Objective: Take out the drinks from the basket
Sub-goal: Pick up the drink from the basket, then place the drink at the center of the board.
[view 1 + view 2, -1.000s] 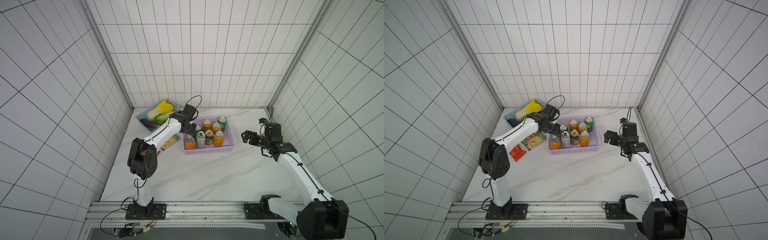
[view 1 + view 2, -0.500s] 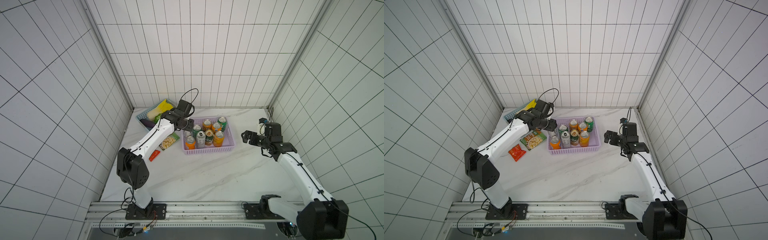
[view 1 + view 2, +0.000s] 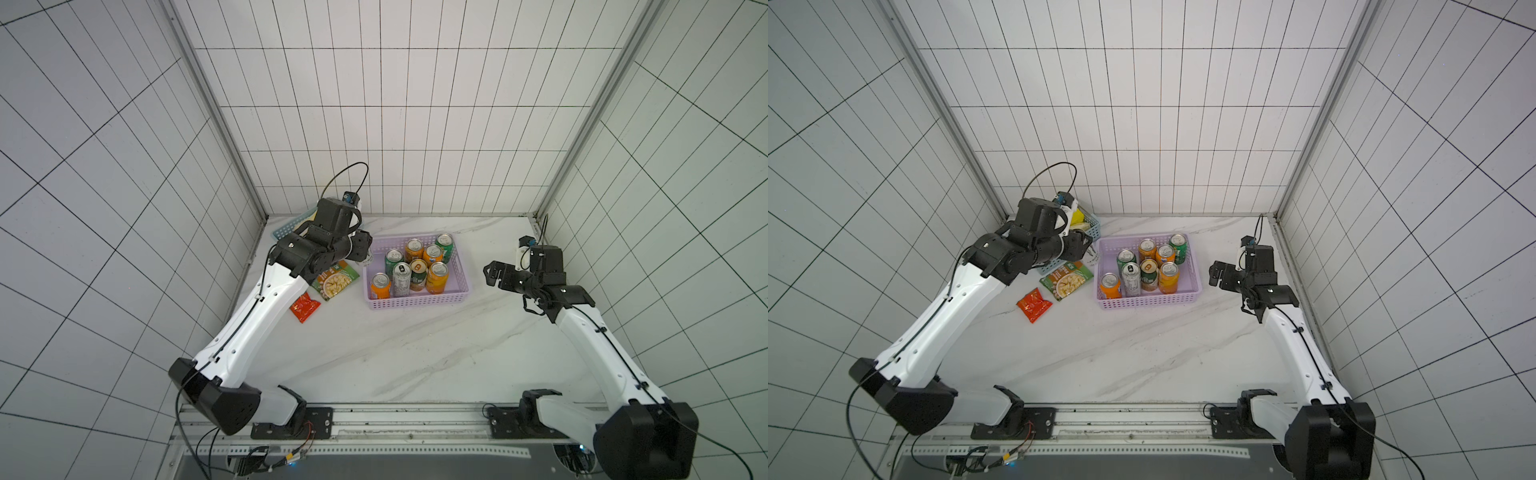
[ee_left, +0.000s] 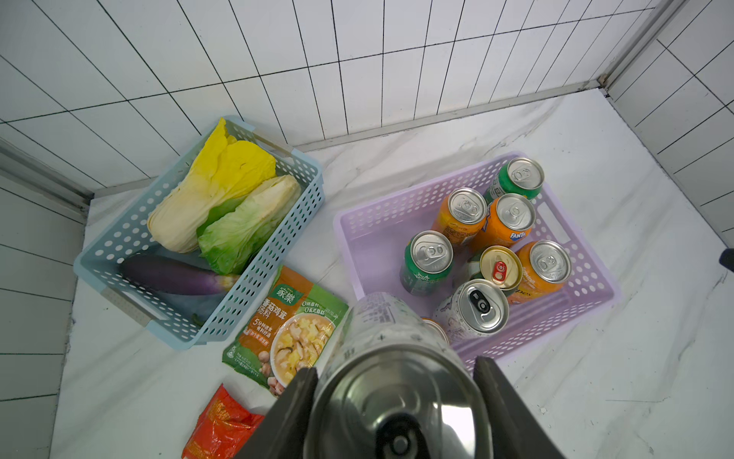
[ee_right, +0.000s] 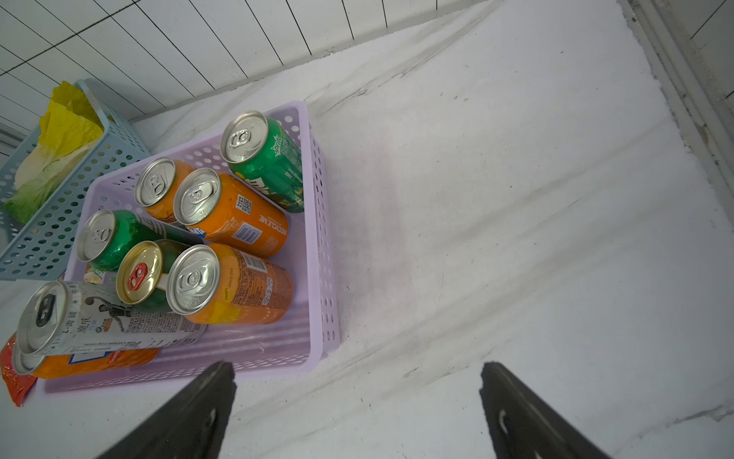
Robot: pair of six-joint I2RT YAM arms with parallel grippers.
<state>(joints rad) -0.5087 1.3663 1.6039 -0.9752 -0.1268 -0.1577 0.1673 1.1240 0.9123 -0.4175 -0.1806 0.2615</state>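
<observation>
Next, the left gripper stands the slim silver-white can, now held over the basket's near corner, on the table (image 3: 359, 326) by the lilac basket's corner nearest the red packet.
My left gripper (image 4: 397, 401) is shut on a slim silver-white can (image 4: 381, 330), seen top-first and held in the air over the near left corner of the lilac basket (image 4: 381, 214). In both top views this gripper (image 3: 365, 254) (image 3: 1090, 249) hovers at the basket's (image 3: 419, 304) left rim. Several drinks stand in the basket: orange cans (image 3: 437, 277), green cans (image 3: 392, 259), a green-and-gold can (image 3: 418, 274) and another silver-white can (image 3: 401, 279). My right gripper (image 3: 494, 275) (image 5: 357, 381) is open and empty, right of the basket (image 5: 321, 246).
A blue basket (image 4: 254, 274) with cabbage and an aubergine stands in the back left corner. A green snack packet (image 3: 334, 284) and a red packet (image 3: 305, 306) lie on the table left of the lilac basket. Tiled walls close in three sides.
My left gripper has lifted the slim can up out of the basket's left back part, and the left arm's elbow has swung left. The right arm has stayed still.
</observation>
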